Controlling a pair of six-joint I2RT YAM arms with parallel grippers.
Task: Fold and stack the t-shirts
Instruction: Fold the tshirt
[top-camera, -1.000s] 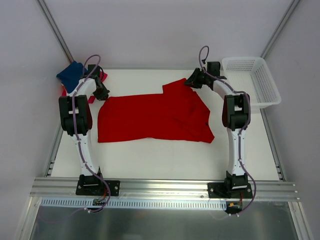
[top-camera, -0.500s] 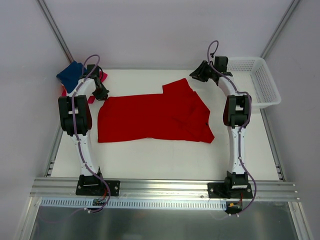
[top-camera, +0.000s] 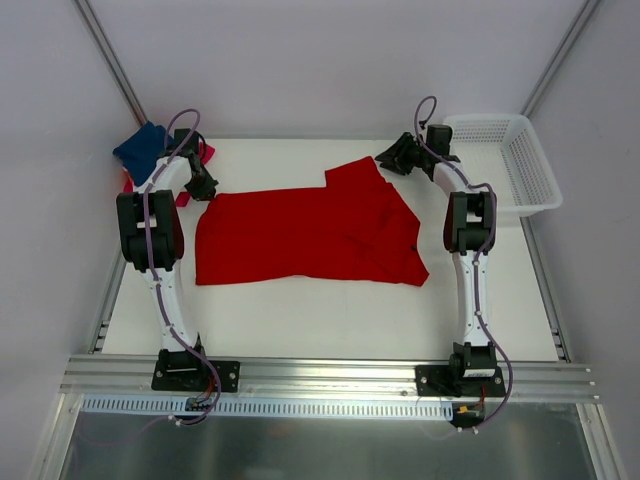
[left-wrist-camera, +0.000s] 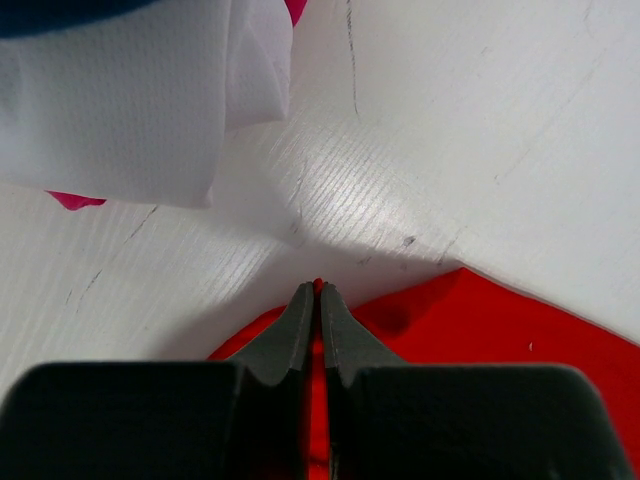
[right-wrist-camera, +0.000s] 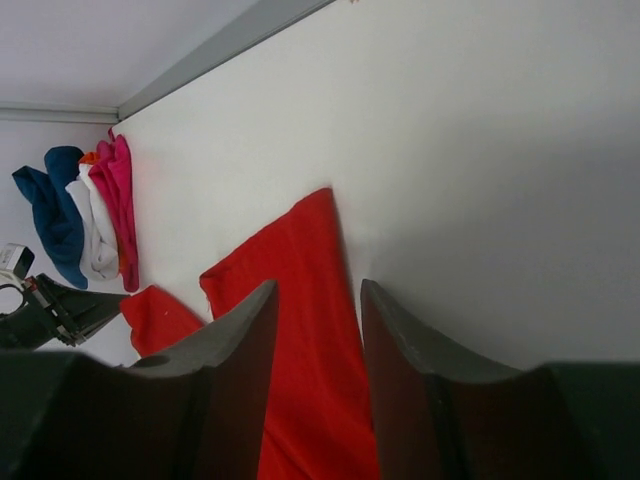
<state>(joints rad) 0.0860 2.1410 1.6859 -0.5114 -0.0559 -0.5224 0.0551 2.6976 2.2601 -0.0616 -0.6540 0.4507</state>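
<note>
The far sleeve of the red t-shirt lies loose while the robot's left gripper holds the t-shirt's corner, so the right gripper needs to pinch the sleeve's edge (right-wrist-camera: 342, 250) before the fold.
A large red t-shirt (top-camera: 310, 235) lies spread across the middle of the white table. My left gripper (top-camera: 208, 190) is shut on its far left corner (left-wrist-camera: 320, 288); red cloth shows between the tips. My right gripper (top-camera: 385, 160) is open and empty, just above the shirt's far right sleeve (right-wrist-camera: 310, 300), which lies under the gap between the fingers. Small folded tees sit stacked at the far left corner: navy blue (top-camera: 140, 148) on top, white (left-wrist-camera: 130, 100) and magenta (left-wrist-camera: 75, 200) below. They also show in the right wrist view (right-wrist-camera: 85, 220).
A white mesh basket (top-camera: 510, 165) stands at the far right edge of the table (top-camera: 320, 320). Metal frame posts rise at both far corners. The arm bases sit on the aluminium rail (top-camera: 320, 375) at the near edge.
My right gripper came down toward the shirt's far right sleeve and opened wider. The left gripper and the shirt have not moved.
</note>
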